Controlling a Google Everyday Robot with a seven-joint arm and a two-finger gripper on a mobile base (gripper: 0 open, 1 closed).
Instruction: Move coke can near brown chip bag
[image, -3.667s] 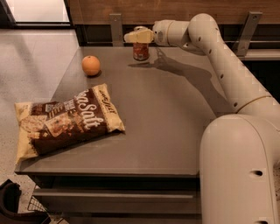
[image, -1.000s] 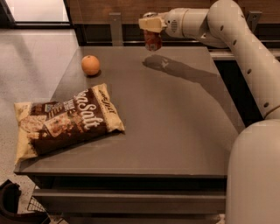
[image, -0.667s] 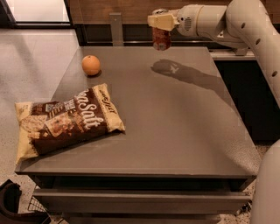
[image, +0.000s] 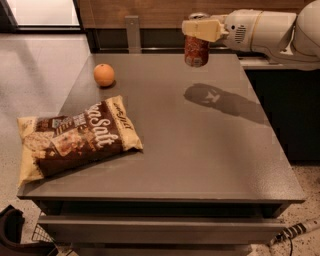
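Observation:
Next, my gripper lets go of the coke can on the bare grey table (image: 174, 140), just past the end of the brown chip bag that has the lettering.
The coke can (image: 196, 51) is a small red can with a silver top, held in the air above the far right part of the grey table (image: 200, 150). My gripper (image: 200, 29) is shut on the can's upper part, reaching in from the right. The can's shadow lies on the table below it. The brown chip bag (image: 75, 137) with white "Sea Salt" lettering lies flat at the table's front left, well apart from the can.
A round orange (image: 104, 75) sits at the table's far left. A wooden wall panel and a metal post (image: 132, 32) stand behind the table. The table's front edge has a drawer below; a dark counter stands to the right.
The gripper has lifted the coke can off the table's far edge and carried it higher and to the right. The bag and orange have not moved.

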